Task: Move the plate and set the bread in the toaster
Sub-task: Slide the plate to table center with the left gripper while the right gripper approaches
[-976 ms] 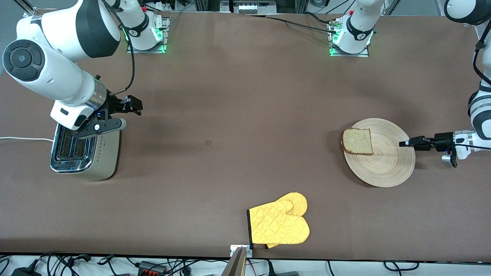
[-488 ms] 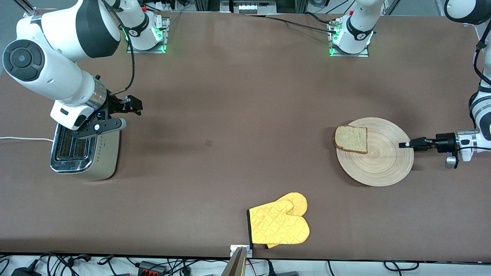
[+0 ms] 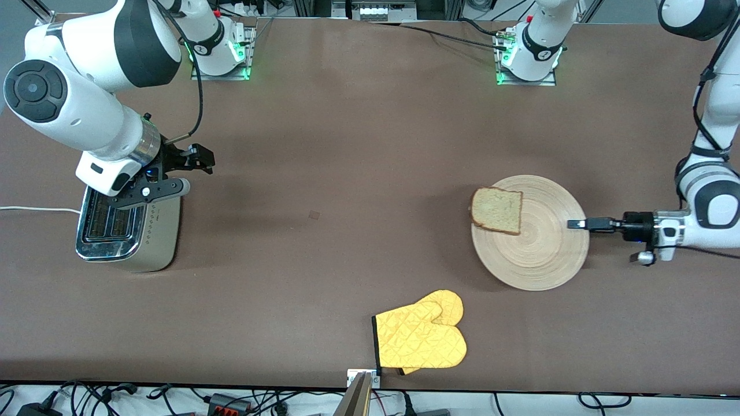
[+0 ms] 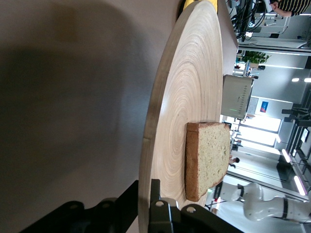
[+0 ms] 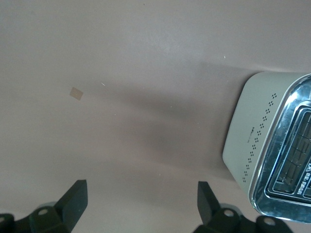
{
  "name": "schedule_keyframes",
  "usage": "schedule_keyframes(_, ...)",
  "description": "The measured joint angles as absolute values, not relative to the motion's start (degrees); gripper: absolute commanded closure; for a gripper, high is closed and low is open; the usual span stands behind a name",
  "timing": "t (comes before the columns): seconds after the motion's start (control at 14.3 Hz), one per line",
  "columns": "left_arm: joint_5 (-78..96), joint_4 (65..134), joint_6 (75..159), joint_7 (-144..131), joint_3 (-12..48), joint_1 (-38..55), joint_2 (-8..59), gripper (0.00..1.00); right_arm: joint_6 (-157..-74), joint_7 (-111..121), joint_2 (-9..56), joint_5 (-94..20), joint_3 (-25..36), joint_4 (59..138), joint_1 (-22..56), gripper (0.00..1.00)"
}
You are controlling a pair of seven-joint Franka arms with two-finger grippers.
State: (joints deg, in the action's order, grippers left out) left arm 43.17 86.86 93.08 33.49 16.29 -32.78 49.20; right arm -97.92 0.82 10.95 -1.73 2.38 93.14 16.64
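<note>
Next, my left gripper lets go of the plate on the table [image 3: 345, 222], right over the small tape mark on the toaster's side of the table.
The round light-wood plate [image 3: 537, 254] is toward the left arm's end of the table. My left gripper [image 3: 575, 224] is shut on the plate's rim, one finger above it and one below, as the left wrist view shows at the left gripper [image 4: 150, 187] and plate [image 4: 189, 107]. The bread [image 3: 497, 210] lies on the plate, overhanging the rim on the side away from that gripper; the bread [image 4: 209, 158] is flat. The silver toaster [image 3: 124, 231] stands at the right arm's end. My right gripper [image 3: 188, 172] hangs open beside the toaster [image 5: 257, 136], holding nothing.
A yellow oven mitt [image 3: 421, 338] lies near the table's front edge, nearer the front camera than the plate. The toaster's white cord [image 3: 34, 209] runs off the table's end. A small tape mark [image 3: 314, 215] sits mid-table.
My left gripper has closed on the plate's rim and moved the plate, with the bread on it, toward the right arm's end of the table. The right arm has not moved.
</note>
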Motion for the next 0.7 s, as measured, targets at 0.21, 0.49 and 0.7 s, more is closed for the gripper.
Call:
schedule_keyframes(0.21,48.2,88.9,98.1,30.7,16.8,-27.1,49.4,0.99,-98.1,0.8,11.1,-1.7,2.4,93.2,15.9,0.00)
schedule_keyframes(0.49,54.6,97.8,114.4,30.4,26.4,-25.4,49.5,1.00,-101.1,0.8,13.2,-1.8,2.1,93.7,16.0,0.00)
schedule_keyframes(0.7,58.5,105.0,131.0,30.5,37.3,-25.1,49.5,1.00,-105.2,0.8,16.3,-1.9,1.6,93.8,17.2,0.00)
